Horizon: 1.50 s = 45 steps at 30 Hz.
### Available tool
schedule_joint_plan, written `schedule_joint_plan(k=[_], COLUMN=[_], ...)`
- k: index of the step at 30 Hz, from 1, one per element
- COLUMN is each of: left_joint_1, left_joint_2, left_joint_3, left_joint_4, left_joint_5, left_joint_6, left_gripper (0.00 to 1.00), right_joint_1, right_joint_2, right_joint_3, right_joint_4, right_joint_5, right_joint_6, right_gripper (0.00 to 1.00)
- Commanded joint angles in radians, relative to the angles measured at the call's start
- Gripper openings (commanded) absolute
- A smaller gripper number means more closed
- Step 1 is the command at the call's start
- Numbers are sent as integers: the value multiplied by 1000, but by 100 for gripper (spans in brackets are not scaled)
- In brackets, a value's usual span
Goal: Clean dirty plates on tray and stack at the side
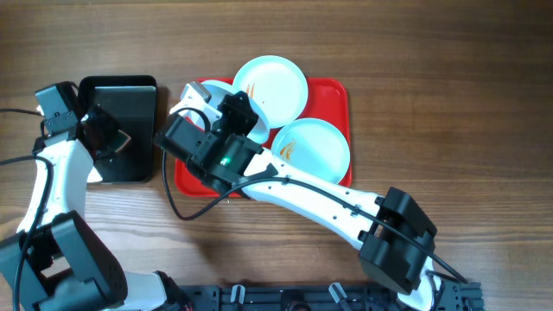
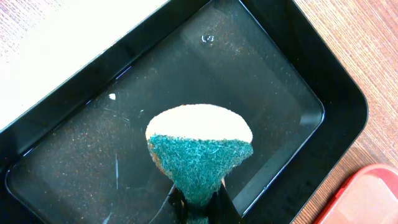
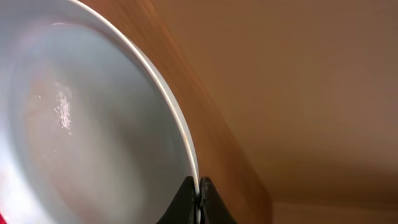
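Observation:
My right gripper will release the third plate on the red tray's end (image 1: 220, 156) that is nearest the black tray, beside the smeared plates.
The red tray (image 1: 337, 95) holds two pale blue plates with orange-brown smears, one at the back (image 1: 275, 82) and one at the right (image 1: 315, 149). My right gripper (image 3: 199, 191) is shut on the rim of the third plate (image 3: 93, 124), holding it tilted over the tray's left part; that plate peeks out beside my wrist in the overhead view (image 1: 257, 130). My left gripper (image 2: 202, 208) is shut on a green and tan sponge (image 2: 199, 146) and holds it over the black tray (image 2: 280, 81).
The black tray (image 1: 138, 95) holds shallow water and stands left of the red tray. A corner of the red tray (image 2: 367, 199) shows in the left wrist view. My right arm (image 1: 328, 203) crosses the table from the lower right.

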Motion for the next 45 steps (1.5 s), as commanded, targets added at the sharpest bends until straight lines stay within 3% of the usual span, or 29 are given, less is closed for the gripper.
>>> schedule_joint_plan(k=[1, 8, 11, 17, 23, 28, 34, 38, 45], left_joint_1=[5, 5, 5, 5, 7, 7, 7, 7, 7], left_joint_2=[7, 7, 7, -13, 24, 14, -42, 50, -21], left_joint_3=[19, 19, 19, 20, 19, 20, 19, 19, 72], left_joint_4=[-3, -3, -3, 4, 15, 7, 11, -16, 1], left_joint_5=[-3, -3, -3, 2, -51, -36, -54, -59, -15], left_joint_6=[6, 6, 6, 9, 62, 61, 62, 62, 63], left_gripper=[4, 4, 4, 4, 4, 4, 4, 4, 4], right_joint_1=[6, 6, 6, -28, -116, -193, -309, -359, -359], right_joint_2=[-35, -35, -35, -35, -35, -35, -35, -35, -35], right_joint_3=[18, 18, 18, 18, 18, 18, 18, 10, 10], right_joint_4=[8, 8, 4, -140, -172, -243, -227, -259, -261], right_joint_5=[88, 88, 78, -244, -654, -767, -1071, -1088, -1089], right_joint_6=[-41, -31, 65, 371, 568, 634, 634, 650, 652], right_gripper=[4, 4, 4, 4, 4, 4, 4, 4, 4])
